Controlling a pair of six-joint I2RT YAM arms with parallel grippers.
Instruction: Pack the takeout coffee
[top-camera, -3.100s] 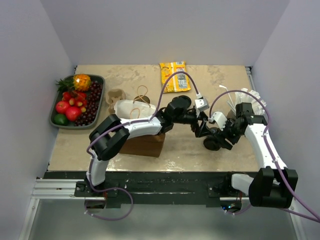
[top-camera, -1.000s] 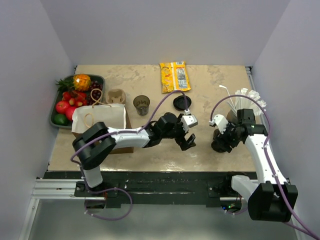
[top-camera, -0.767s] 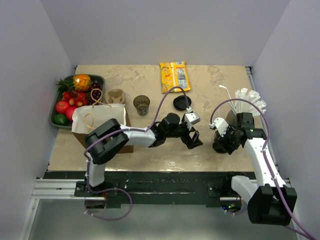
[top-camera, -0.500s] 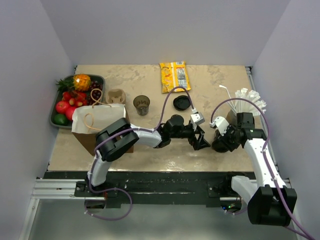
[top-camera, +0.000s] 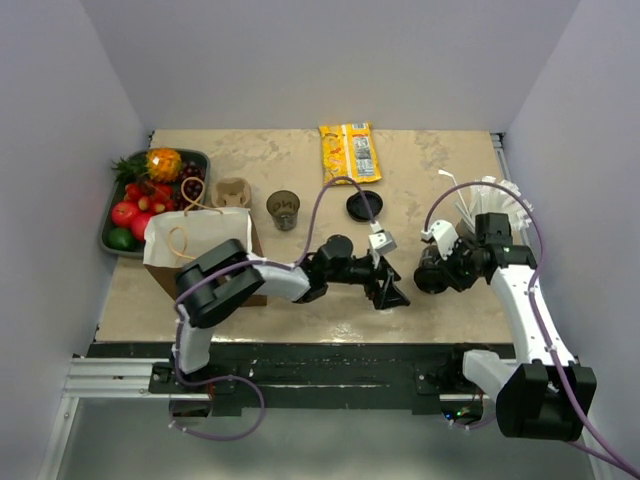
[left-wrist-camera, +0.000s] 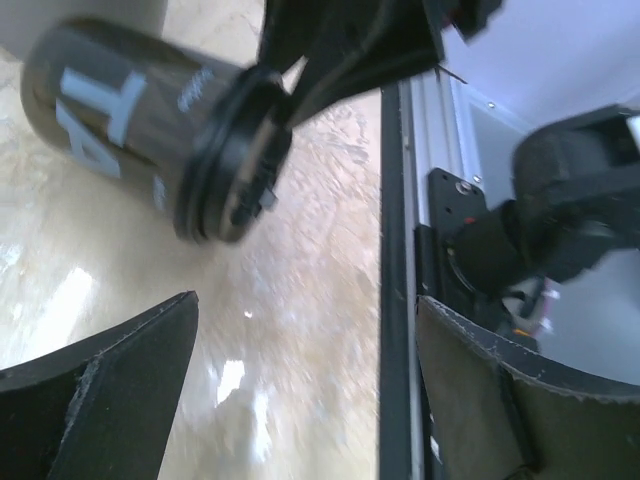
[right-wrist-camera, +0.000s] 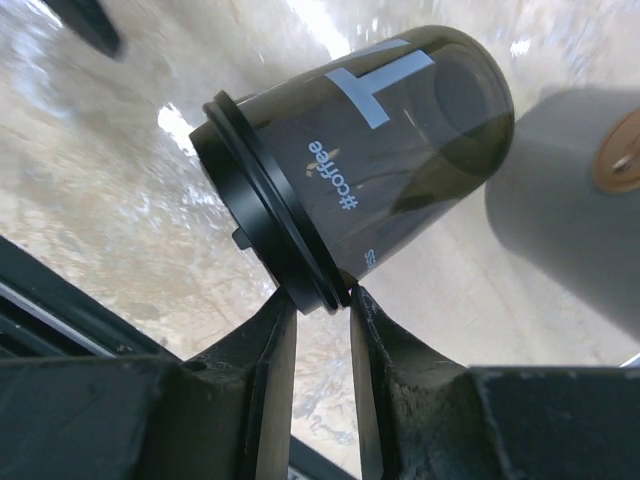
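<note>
My right gripper is to put down the takeout coffee cup. It will let go of it on the table (top-camera: 375, 269) in front of the loose black lid.
The takeout coffee cup (right-wrist-camera: 370, 150) is dark with a black lid and "#coffee" print. It is tilted on its side over the table. My right gripper (right-wrist-camera: 315, 300) is shut on the rim of its lid; in the top view the right gripper (top-camera: 443, 266) holds the cup (top-camera: 428, 274) at the right. My left gripper (top-camera: 389, 293) is open and empty, just left of the cup and apart from it. The left wrist view shows the cup (left-wrist-camera: 130, 110) ahead of my left gripper (left-wrist-camera: 300, 390). The brown paper bag (top-camera: 200, 240) stands open at the left.
A second, lidless cup (top-camera: 284, 208) and a loose black lid (top-camera: 363, 206) sit mid-table. A cardboard cup holder (top-camera: 232, 191), a fruit tray (top-camera: 122, 205), a yellow snack packet (top-camera: 349, 152) and a grey holder of straws (top-camera: 490, 205) are also there. The table's front edge (left-wrist-camera: 392, 250) is close to my left gripper.
My left arm came down and drew back slightly toward the front edge. My right gripper shifted the cup a little leftward and back. The bag now stands further left.
</note>
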